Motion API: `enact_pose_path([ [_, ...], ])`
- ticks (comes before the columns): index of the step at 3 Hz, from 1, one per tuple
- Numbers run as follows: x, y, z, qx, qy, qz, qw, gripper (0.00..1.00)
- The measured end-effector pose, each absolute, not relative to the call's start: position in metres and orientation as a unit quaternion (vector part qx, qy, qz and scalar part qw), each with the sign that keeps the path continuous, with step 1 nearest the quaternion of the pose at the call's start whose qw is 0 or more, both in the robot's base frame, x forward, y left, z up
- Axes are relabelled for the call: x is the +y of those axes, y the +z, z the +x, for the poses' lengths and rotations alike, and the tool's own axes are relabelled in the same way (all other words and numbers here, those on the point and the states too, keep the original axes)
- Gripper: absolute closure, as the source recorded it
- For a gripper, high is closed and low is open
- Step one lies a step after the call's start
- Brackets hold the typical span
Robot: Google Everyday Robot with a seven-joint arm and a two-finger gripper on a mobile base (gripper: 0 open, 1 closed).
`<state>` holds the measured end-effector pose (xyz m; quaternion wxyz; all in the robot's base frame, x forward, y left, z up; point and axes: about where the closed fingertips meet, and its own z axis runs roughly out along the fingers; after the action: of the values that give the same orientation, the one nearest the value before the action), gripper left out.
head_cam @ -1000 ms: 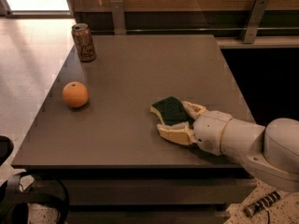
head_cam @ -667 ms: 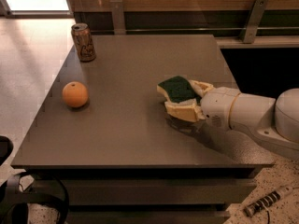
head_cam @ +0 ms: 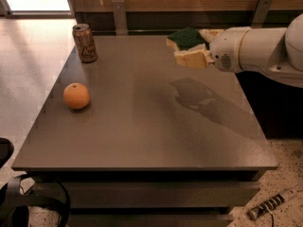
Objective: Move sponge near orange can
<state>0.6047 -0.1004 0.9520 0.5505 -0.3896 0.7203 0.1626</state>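
Observation:
I will use my gripper to set the sponge down on the table [head_cam: 114,52] next to the orange can, in front of the metal post.
The sponge [head_cam: 185,38], dark green on top, is held in the air over the table's far right part. My gripper [head_cam: 195,46] is shut on it, with pale fingers [head_cam: 190,59] at its near and far sides, and the white arm reaches in from the right. The orange can [head_cam: 84,43], orange-brown with dark markings and a silver top, stands upright at the table's far left corner, well to the left of the sponge.
A round orange fruit [head_cam: 76,96] lies on the brown table [head_cam: 142,126] near its left edge. A low wall with metal posts [head_cam: 119,14] runs behind the table. The floor drops off to the left and right.
My gripper has lifted the sponge off the table and carried it up and toward the far side. The can and the fruit have not moved.

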Motion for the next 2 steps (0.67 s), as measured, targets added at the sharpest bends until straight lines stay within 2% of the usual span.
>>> enact_pose_path([
  [1,-0.095,0.962,0.643,0.736,0.143,-0.407,0.522,1.00],
  [2,-0.044,0.946,0.682,0.749,0.155,-0.435,0.476,1.00],
])
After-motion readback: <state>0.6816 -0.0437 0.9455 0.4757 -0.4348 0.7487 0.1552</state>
